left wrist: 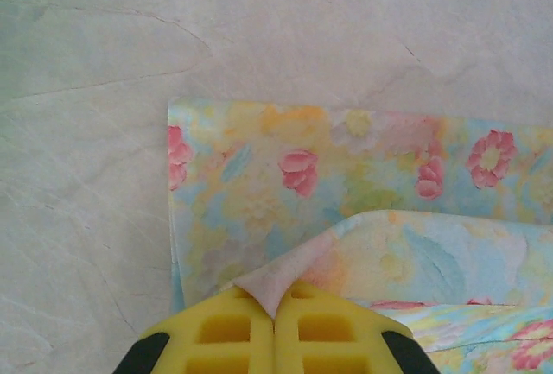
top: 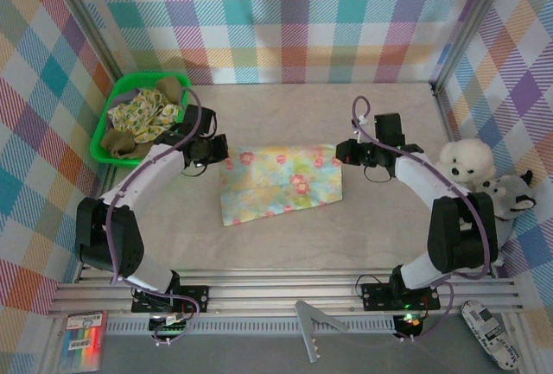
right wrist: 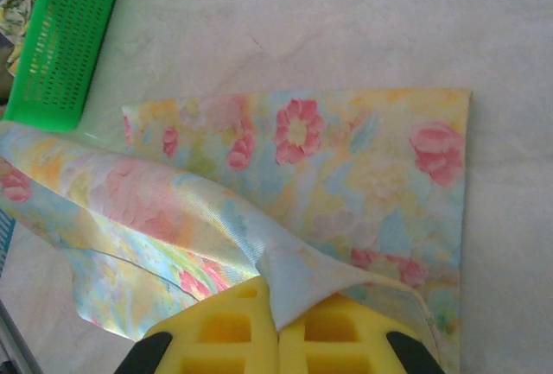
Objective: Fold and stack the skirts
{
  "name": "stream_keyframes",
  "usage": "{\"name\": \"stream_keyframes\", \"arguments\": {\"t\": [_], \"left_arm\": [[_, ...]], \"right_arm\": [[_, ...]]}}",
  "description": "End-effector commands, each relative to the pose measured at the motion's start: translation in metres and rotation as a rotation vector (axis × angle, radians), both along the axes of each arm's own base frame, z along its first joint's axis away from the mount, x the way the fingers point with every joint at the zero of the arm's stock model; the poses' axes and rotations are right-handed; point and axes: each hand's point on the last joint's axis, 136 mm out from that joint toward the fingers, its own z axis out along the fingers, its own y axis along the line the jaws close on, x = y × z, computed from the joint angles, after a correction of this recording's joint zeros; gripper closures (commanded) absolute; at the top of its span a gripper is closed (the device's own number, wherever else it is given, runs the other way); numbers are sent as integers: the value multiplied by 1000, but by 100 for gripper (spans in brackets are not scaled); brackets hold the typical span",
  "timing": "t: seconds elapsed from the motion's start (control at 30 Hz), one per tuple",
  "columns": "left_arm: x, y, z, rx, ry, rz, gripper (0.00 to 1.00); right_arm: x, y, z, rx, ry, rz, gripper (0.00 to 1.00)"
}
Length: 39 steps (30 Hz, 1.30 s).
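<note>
I need to use my right gripper to set the raised skirt corner down and let go of it on the bare table (top: 313, 127) (right wrist: 389, 43) just beyond the skirt's far edge.
A pastel floral skirt (top: 281, 182) lies folded flat on the table's middle. My left gripper (top: 223, 151) sits at its far left corner, and the left wrist view shows the yellow fingers (left wrist: 225, 331) shut on a lifted corner of the skirt (left wrist: 346, 167). My right gripper (top: 344, 154) is at the far right corner. In the right wrist view its fingers (right wrist: 346, 339) are shut on a raised corner of the skirt (right wrist: 346, 158), and the top layer peels up. A yellow-green print cloth (top: 149, 115) and an olive-brown cloth (top: 121, 142) lie in the basket.
The green plastic basket (top: 102, 130) stands at the far left, right behind my left arm; it also shows in the right wrist view (right wrist: 65, 37). A white plush (top: 467, 161) and a grey plush (top: 511, 194) sit against the right wall. Checked walls enclose the table.
</note>
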Motion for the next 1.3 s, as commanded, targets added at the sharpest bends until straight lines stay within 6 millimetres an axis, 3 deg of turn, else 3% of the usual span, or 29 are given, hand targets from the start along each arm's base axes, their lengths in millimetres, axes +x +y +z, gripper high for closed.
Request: {"name": "stream_keyframes", "arguments": {"t": [0.0, 0.1, 0.2, 0.33, 0.5, 0.67, 0.73, 0.83, 0.97, 1.07, 1.1, 1.13, 1.2, 1.27], "left_arm": [[19, 26, 3, 84, -12, 116, 100], [31, 36, -8, 99, 22, 162, 100], [36, 26, -10, 43, 41, 142, 100], [32, 17, -1, -19, 20, 117, 100], [17, 19, 2, -27, 36, 124, 100], [15, 29, 19, -12, 6, 169, 100], [20, 39, 16, 23, 16, 207, 100], [31, 51, -6, 58, 92, 260, 100], [58, 53, -53, 92, 143, 258, 97], [77, 63, -78, 164, 191, 291, 94], [81, 66, -80, 174, 205, 309, 83], [83, 68, -77, 175, 204, 328, 62], [81, 65, -65, 138, 179, 343, 36], [73, 63, -46, 116, 142, 360, 19]], "right_arm": [[31, 9, 13, 32, -46, 28, 100], [54, 16, 8, 45, -34, 52, 100], [64, 20, 7, 52, -26, 59, 100], [54, 15, 10, 37, -42, 49, 100], [35, 8, 16, 1, -66, 44, 100], [42, 10, 43, 21, -129, 46, 100], [52, 13, 44, 26, -132, 54, 100], [71, 19, 31, 33, -98, 70, 100], [105, 33, -12, 65, -24, 123, 96], [132, 43, -31, 97, 22, 146, 71], [139, 44, -33, 101, 18, 144, 62], [144, 44, -34, 98, 19, 130, 55], [146, 41, -26, 91, 8, 99, 43], [141, 35, -18, 81, 3, 57, 21]]}}
